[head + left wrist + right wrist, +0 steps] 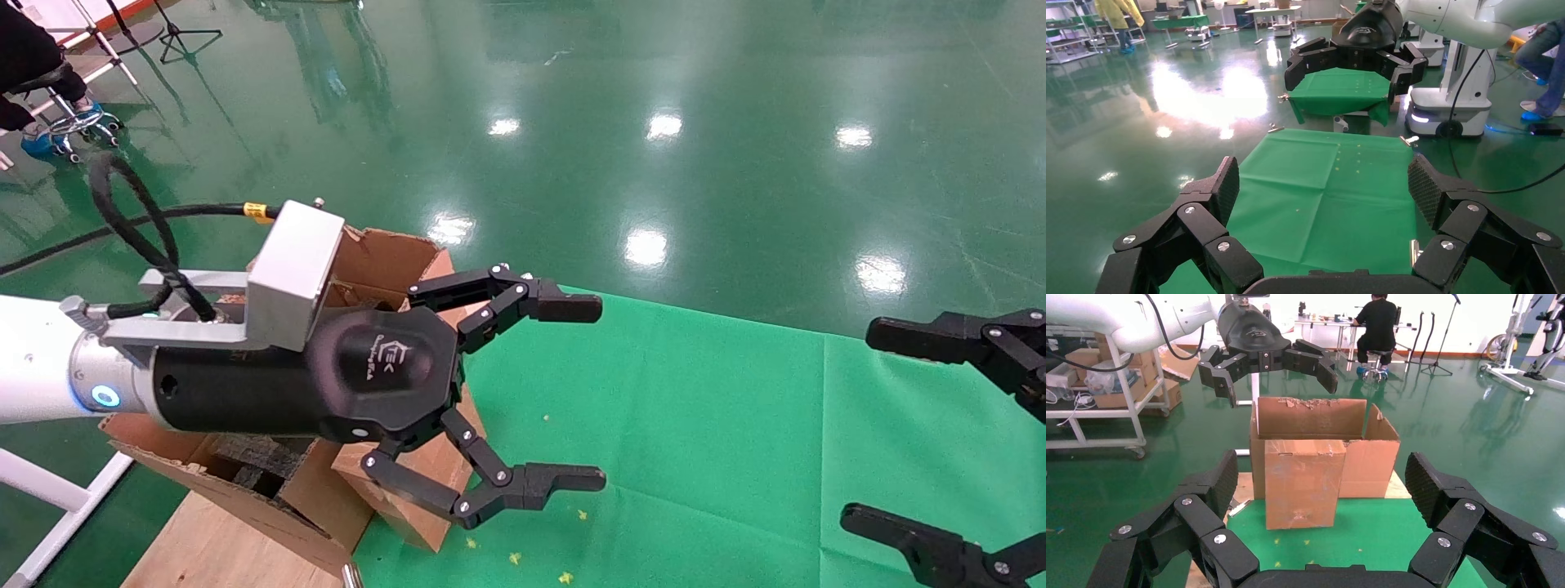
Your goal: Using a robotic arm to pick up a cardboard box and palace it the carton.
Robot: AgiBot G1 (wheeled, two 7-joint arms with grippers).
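Note:
The robot's left gripper should next close on the top part point(434, 461) of the small taped cardboard box in front of the carton, squeezing its opposite sides.
The small taped cardboard box point(1300, 481) stands upright on the green cloth, against the front of the large carton point(1315, 419). In the head view the box point(413, 527) shows partly under my left gripper. The carton point(384, 257) has torn upright flaps and dark foam point(261, 461) inside. My left gripper point(595, 394) hangs open and empty above the box and the carton's near wall; it also shows in the right wrist view point(1269, 364). My right gripper point(866, 426) is open and empty at the right edge, well away from the box.
The green cloth point(735, 425) covers the table to the right of the carton. A wooden board point(221, 547) lies under the carton. A white frame point(49, 490) stands at the lower left. A person on a stool point(33, 73) is far back left on the glossy green floor.

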